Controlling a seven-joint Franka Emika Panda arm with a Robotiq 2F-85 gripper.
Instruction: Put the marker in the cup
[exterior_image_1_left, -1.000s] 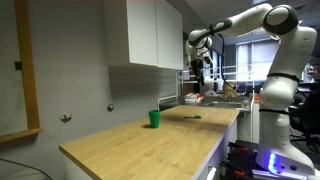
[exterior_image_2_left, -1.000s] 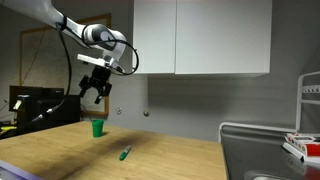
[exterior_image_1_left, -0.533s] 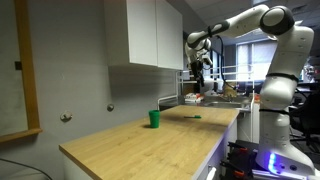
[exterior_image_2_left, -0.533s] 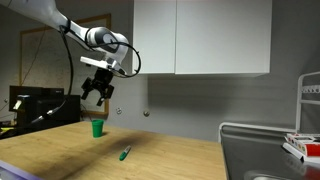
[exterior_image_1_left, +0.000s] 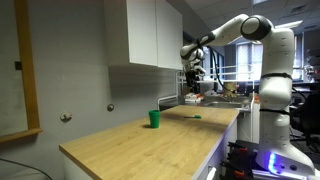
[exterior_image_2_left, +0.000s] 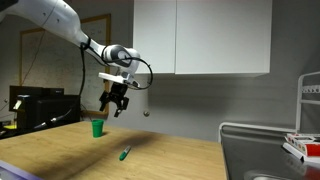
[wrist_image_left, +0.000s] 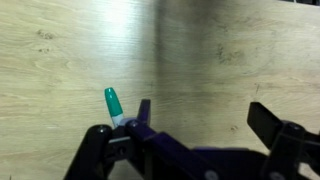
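Note:
The robot's gripper is to go next to the dark-green marker's white body (exterior_image_1_left: 190, 117) (wrist_image_left: 119, 122), just beside its green cap, and close there.
The dark-green marker (exterior_image_2_left: 125, 153) lies flat on the wooden counter; it also shows in an exterior view (exterior_image_1_left: 192, 116) and in the wrist view (wrist_image_left: 113, 105), where only its green end shows beside my left finger. The bright green cup (exterior_image_2_left: 97, 127) stands upright on the counter, also seen in an exterior view (exterior_image_1_left: 154, 118); it is out of the wrist view. My gripper (exterior_image_2_left: 115, 107) hangs open and empty well above the counter, roughly over the marker and to the right of the cup. In the wrist view the gripper (wrist_image_left: 205, 125) shows its fingers spread apart over bare wood.
White wall cabinets (exterior_image_2_left: 200, 38) hang above the counter (exterior_image_2_left: 60, 158). A sink area with clutter (exterior_image_1_left: 215, 98) lies at the counter's far end. A wire rack with items (exterior_image_2_left: 300, 140) stands at the right.
The arm has moved a little way toward the marker, and the gripper has dropped a little. Marker and cup have not moved.

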